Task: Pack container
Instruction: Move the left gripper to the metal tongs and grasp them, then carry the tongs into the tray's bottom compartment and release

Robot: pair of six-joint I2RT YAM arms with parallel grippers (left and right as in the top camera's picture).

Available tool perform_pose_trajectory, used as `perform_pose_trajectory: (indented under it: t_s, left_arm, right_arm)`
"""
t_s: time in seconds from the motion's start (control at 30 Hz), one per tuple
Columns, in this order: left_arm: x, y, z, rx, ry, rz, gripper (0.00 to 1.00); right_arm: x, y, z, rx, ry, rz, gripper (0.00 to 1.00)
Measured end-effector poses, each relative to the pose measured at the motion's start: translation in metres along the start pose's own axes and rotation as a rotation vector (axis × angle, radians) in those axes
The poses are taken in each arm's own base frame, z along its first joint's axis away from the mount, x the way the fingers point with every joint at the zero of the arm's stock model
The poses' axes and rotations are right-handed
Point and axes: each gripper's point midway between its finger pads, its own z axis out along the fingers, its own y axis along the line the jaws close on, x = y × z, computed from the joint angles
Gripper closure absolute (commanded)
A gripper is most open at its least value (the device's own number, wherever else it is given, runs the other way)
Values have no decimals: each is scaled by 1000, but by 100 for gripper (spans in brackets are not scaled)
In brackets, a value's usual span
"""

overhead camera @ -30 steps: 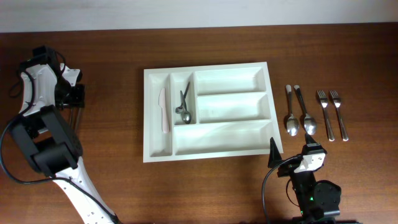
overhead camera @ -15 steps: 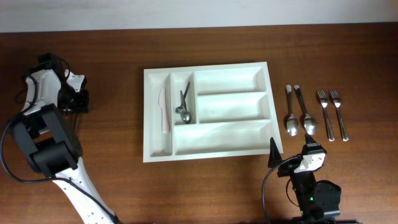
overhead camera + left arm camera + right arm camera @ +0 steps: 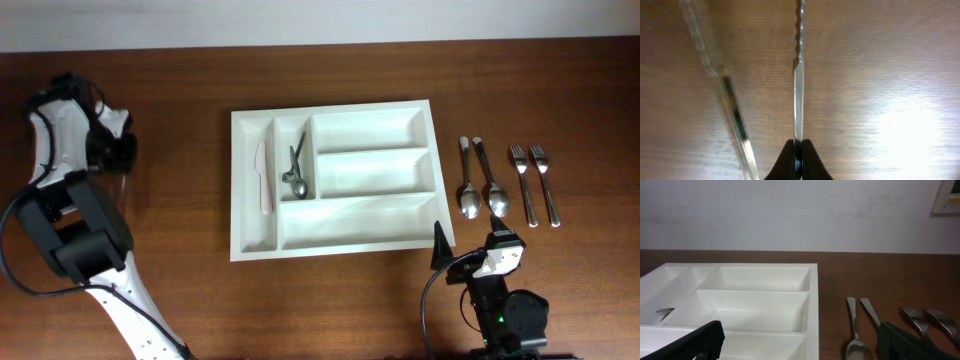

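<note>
My left gripper is going to lay the serrated metal tongs down in the white tray's front wide compartment (image 3: 351, 233), and I should let them go there.
The container, a white five-compartment tray (image 3: 330, 108), lies mid-table and shows in the right wrist view (image 3: 812, 300). Its left narrow slot holds a pale knife (image 3: 264, 178). The second narrow slot holds small spoons (image 3: 296, 170). My left gripper (image 3: 118, 150) is at the far left of the table. In the left wrist view it (image 3: 798, 146) is shut on one thin arm of the serrated metal tongs (image 3: 798, 95), edge-on over the wood. The tongs' other arm is beside it. My right gripper (image 3: 800, 347) is open and empty near the tray's front right corner.
Two spoons (image 3: 468, 185) (image 3: 490, 180) and two forks (image 3: 522, 180) (image 3: 545, 182) lie in a row right of the tray. They also show in the right wrist view, one of the spoons (image 3: 855, 330) partly behind the right finger. A white wall stands behind the table.
My left gripper dipped slightly down and right half a second ago, then moved back up and left. The right arm and the cutlery have not moved.
</note>
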Motion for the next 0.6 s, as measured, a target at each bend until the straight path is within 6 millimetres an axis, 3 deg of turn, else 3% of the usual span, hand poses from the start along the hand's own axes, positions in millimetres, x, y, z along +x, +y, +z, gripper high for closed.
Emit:
perform_pose_trajectory:
  t_s: [0.1,0.17,0.27,0.4,0.6]
  left_arm:
    - [-25,-17,-37,28,-89,20,98]
    - [-38,-48,-61,65,-131,68,98]
    - [-44,-95,-79,112,-145,148,98]
    - [-47,-199,-99,170,-170,365,98]
    - [-8,-333,-100,229,-135,743,98]
  right_arm:
    - [0,0,0,0,0,0,1]
    - [0,0,0,0,0,0,1]
    - [0,0,0,0,0,0,1]
    - [0,0,0,0,0,0,1]
    - [0,0,0,0,0,0,1]
